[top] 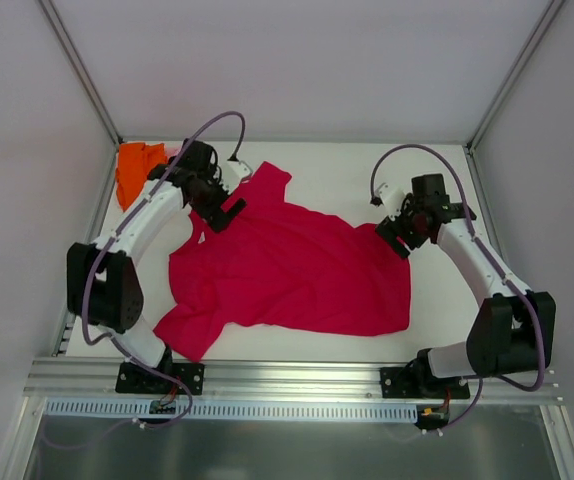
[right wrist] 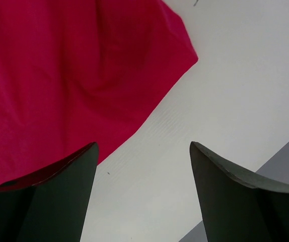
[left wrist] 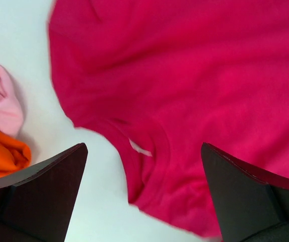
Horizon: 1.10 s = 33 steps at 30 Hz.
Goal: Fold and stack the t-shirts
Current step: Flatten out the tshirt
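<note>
My left gripper is hovering at the collar of the rumpled red t-shirt, so it should grab the t-shirt's shoulder (top: 256, 208) next to the far sleeve before both grippers pull it outward.
A large crimson-red t-shirt (top: 287, 275) lies spread, slightly rumpled, across the middle of the white table (top: 347, 170). My left gripper (top: 222, 213) hovers over its neck end. In the left wrist view that gripper (left wrist: 143, 146) is open, with the shirt's collar (left wrist: 149, 166) and white label between the fingers and nothing gripped. An orange t-shirt (top: 137, 172) is bunched in the back left corner, with a bit of pale pink t-shirt (left wrist: 1, 101) beside it. My right gripper (top: 399, 240) is open at the red shirt's right edge (right wrist: 84, 75), over bare table (right wrist: 149, 191).
White walls enclose the table on the left, back and right. A metal rail (top: 297, 378) with both arm bases runs along the front. In the right wrist view the table's right edge (right wrist: 285, 161) is close to the gripper.
</note>
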Motion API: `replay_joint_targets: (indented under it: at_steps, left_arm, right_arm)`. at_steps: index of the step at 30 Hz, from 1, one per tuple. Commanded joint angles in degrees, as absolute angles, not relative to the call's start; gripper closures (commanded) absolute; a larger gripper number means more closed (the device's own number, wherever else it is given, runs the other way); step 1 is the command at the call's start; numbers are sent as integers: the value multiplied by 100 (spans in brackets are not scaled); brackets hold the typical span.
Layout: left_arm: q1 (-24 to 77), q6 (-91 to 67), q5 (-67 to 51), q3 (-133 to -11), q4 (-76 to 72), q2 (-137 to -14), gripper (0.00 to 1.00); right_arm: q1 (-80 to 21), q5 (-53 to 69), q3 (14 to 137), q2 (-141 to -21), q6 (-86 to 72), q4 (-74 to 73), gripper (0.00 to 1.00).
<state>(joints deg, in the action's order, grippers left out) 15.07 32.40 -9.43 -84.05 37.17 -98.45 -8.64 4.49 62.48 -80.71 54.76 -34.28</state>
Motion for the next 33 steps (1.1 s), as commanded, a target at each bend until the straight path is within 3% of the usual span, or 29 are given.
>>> replay_joint_targets:
  at_steps: [1, 7, 12, 16, 18, 23, 26, 27, 28, 29, 30, 32, 33]
  left_arm:
    - [1582, 4165, -1099, -7876, 4077, -8669, 1]
    - [1565, 4483, -1011, -6875, 3605, -7534, 1]
    - [1573, 4263, -985, -7189, 3788, -7935, 1]
    - [1573, 3843, -643, -7277, 2992, -8313, 1]
    - [1582, 3596, -554, -8010, 3022, -9091, 1]
    - [1679, 2839, -151, -10709, 4770, -11500, 1]
    - [1731, 2812, 104, -10994, 4694, -11864, 1]
    - [1758, 2830, 132, -11117, 4702, -12039, 1]
    - [1775, 2821, 167, -11153, 4685, -12102, 3]
    - [1801, 2813, 141, -11206, 4702, -12250, 8]
    - [1828, 2795, 123, -11284, 4728, -12322, 24]
    - [1907, 2751, 132, -11355, 4772, -12471, 66]
    - [1933, 2725, 193, -11390, 4790, -12576, 83]
  right_arm:
    - [-853, 545, 6108, -7743, 5976, -3919, 22]
    - [-853, 545, 6100, -7690, 6003, -4017, 22]
    - [-879, 677, 6214, -7787, 5898, -3990, 22]
    - [-905, 519, 6179, -7778, 5749, -3684, 22]
    - [-949, 414, 6301, -7874, 5626, -3421, 21]
    - [-1160, 255, 6767, -8560, 5212, -3402, 21]
    - [-1353, -182, 6855, -8894, 5221, -3358, 22]
    - [-1388, -280, 6925, -8990, 5151, -3366, 25]
    - [-1406, -325, 7108, -9096, 5142, -3427, 55]
    - [-1415, -325, 7223, -9323, 5020, -3558, 70]
    - [-1424, -343, 7364, -9456, 4966, -3655, 76]
    - [-1441, -387, 7681, -9684, 4896, -3779, 96]
    - [-1459, -413, 7751, -9851, 4861, -3788, 99]
